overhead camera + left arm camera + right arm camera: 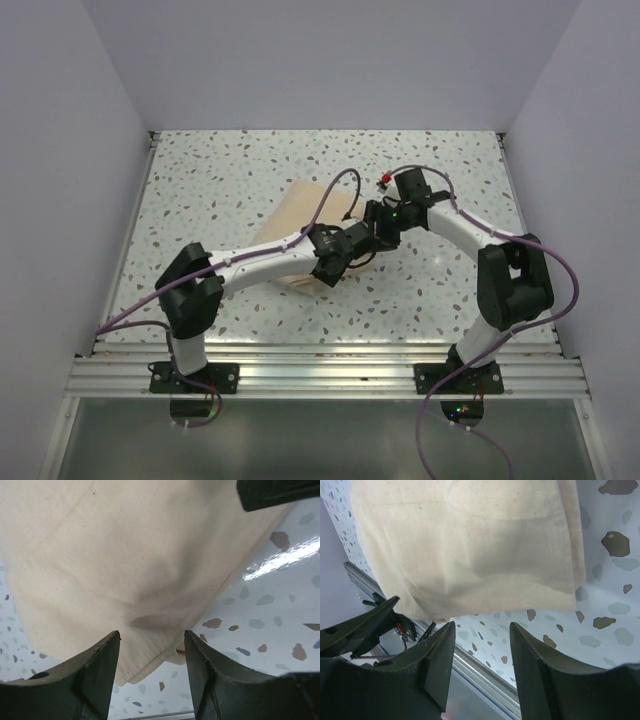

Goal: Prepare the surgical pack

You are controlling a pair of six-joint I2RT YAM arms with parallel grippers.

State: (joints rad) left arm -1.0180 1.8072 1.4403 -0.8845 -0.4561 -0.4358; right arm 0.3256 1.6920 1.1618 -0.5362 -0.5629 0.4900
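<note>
I should pinch the surgical pack's hemmed corner point(165, 653) with my left gripper and, with my right gripper, swing the pack square, as it lies crooked to the near rail.
The surgical pack point(298, 207) lies as a folded tan cloth bundle mid-table, partly under my left arm. In the left wrist view the tan cloth point(125, 555) fills the upper left, and its hemmed corner lies just past my left gripper point(152, 632), which is open with nothing pinched. My right gripper point(482, 625) is open too, hovering off the bundle's near edge point(470, 545) over bare table. In the top view both grippers, left point(352, 258) and right point(372, 238), meet at the bundle's right corner. What the cloth wraps is hidden.
Speckled white tabletop point(220, 180) surrounds the bundle, with walls on three sides. An aluminium rail point(320, 375) runs along the near edge by the arm bases. A finger of the right gripper point(275, 492) shows in the left wrist view's top right corner.
</note>
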